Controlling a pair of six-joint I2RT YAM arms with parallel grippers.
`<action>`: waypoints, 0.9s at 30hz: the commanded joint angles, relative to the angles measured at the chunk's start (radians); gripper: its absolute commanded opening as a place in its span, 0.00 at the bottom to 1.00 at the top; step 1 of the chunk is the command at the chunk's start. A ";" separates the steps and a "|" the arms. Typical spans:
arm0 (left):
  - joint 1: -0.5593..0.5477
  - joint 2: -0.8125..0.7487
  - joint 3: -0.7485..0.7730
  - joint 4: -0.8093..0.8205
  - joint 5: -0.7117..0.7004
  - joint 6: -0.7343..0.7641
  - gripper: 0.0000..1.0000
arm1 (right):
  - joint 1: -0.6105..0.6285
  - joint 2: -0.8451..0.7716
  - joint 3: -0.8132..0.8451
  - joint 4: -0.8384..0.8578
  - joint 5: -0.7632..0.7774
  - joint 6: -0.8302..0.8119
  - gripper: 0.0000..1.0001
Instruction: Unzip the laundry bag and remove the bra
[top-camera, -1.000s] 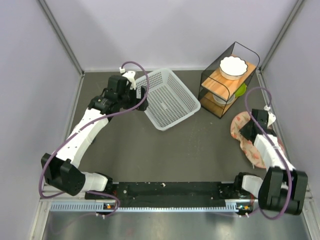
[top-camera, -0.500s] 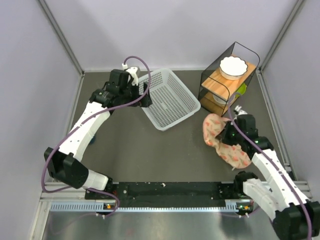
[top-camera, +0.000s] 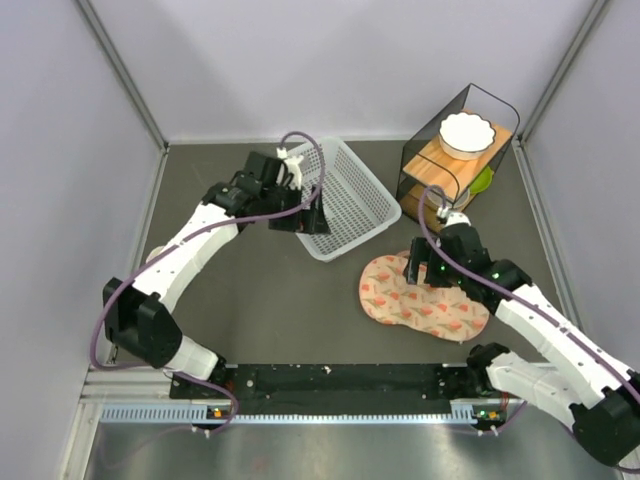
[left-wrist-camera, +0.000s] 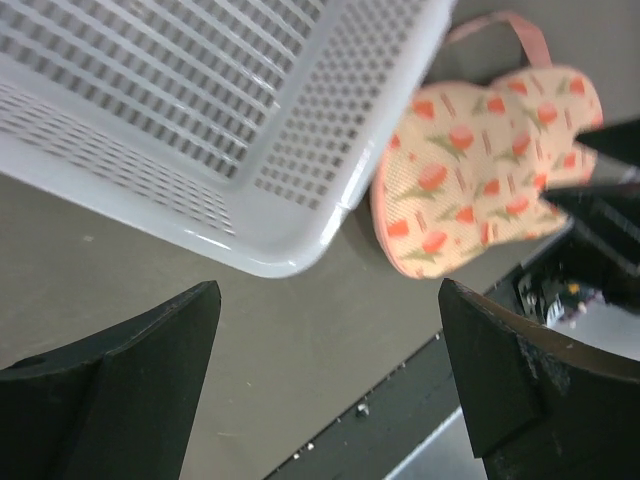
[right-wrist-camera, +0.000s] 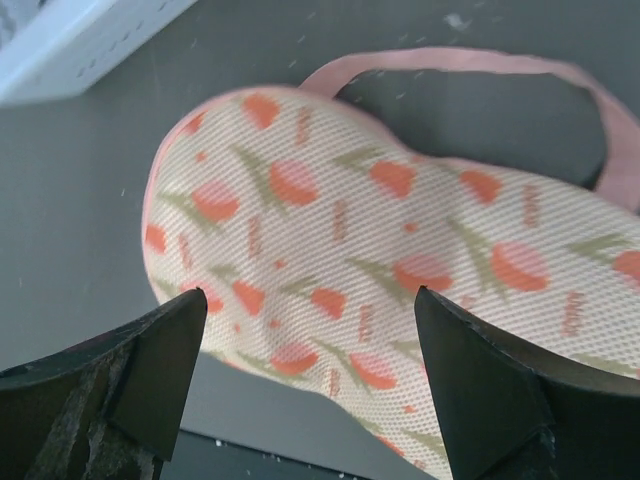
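My left gripper is to close next on the rounded end (top-camera: 367, 275) (left-wrist-camera: 386, 208) of the laundry bag, the end nearest the white basket.
The laundry bag (top-camera: 425, 308), a peanut-shaped beige-pink case with red-orange flower prints, lies flat on the dark table right of centre. Its zip line is not visible. My right gripper (top-camera: 424, 268) hovers over the bag's far edge. In the right wrist view its jaws stand wide apart above the mesh fabric (right-wrist-camera: 400, 240), open (right-wrist-camera: 310, 345) and holding nothing, and a pink strap (right-wrist-camera: 480, 60) loops off the bag's far side. My left gripper (top-camera: 312, 216) is open (left-wrist-camera: 330, 340) above the basket's near corner, with the bag (left-wrist-camera: 480, 170) seen beyond it. The bra is out of view.
A white perforated basket (top-camera: 338, 196) sits at the back centre, its corner (left-wrist-camera: 270, 250) just ahead of the left fingers. A wire rack with wooden shelves (top-camera: 452, 165) holds a white bowl (top-camera: 467, 133) at the back right. A black rail (top-camera: 340, 378) runs along the near edge.
The right arm swung the bag from the right edge toward the middle, then opened and left it flat. The left arm shifted right, over the basket's near corner.
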 joint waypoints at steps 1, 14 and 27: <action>-0.105 -0.035 -0.035 0.009 0.042 -0.011 0.95 | -0.088 -0.019 0.029 -0.004 0.087 0.092 0.85; -0.343 0.210 0.110 0.086 0.134 0.013 0.93 | -0.199 -0.073 0.001 -0.007 0.121 0.175 0.86; -0.316 0.384 0.178 0.069 -0.248 -0.080 0.93 | -0.199 -0.125 -0.043 -0.020 0.132 0.201 0.86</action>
